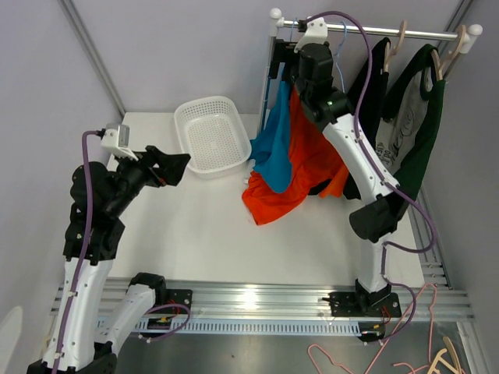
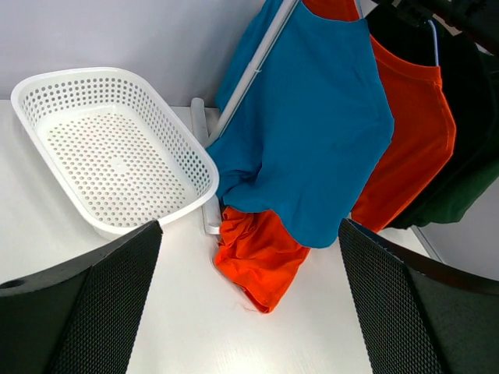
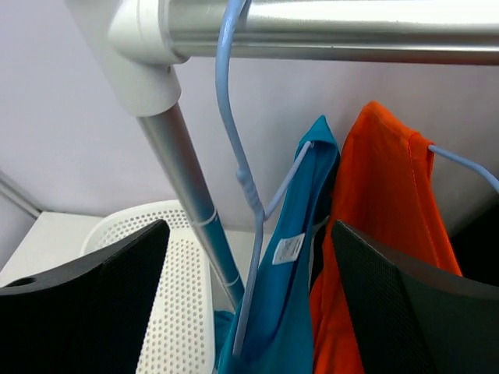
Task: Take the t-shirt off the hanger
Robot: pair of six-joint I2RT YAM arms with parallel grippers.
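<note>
I should close my left gripper on the lower corner [image 1: 277,184] [image 2: 314,231] of the blue t-shirt, where it hangs in front of the orange t-shirt.
A blue t-shirt [image 1: 274,148] [image 3: 292,312] hangs on a light blue hanger [image 3: 238,179] at the left end of the metal rail [image 3: 327,27]. An orange t-shirt [image 1: 312,164] [image 3: 390,195] hangs right beside it, its hem bunched on the table [image 2: 261,257]. My right gripper [image 3: 249,312] is raised just under the rail, open, with the blue hanger's neck and the blue shirt's collar between its fingers. My left gripper [image 1: 178,165] [image 2: 249,312] is open high over the table, facing both shirts, holding nothing.
A white perforated basket [image 1: 209,134] [image 2: 109,156] sits at the back, left of the rack's post [image 3: 195,210]. Black [image 1: 374,86] and dark green [image 1: 425,132] shirts hang on wooden hangers farther right. Loose hangers [image 1: 437,358] lie below the table's front right corner.
</note>
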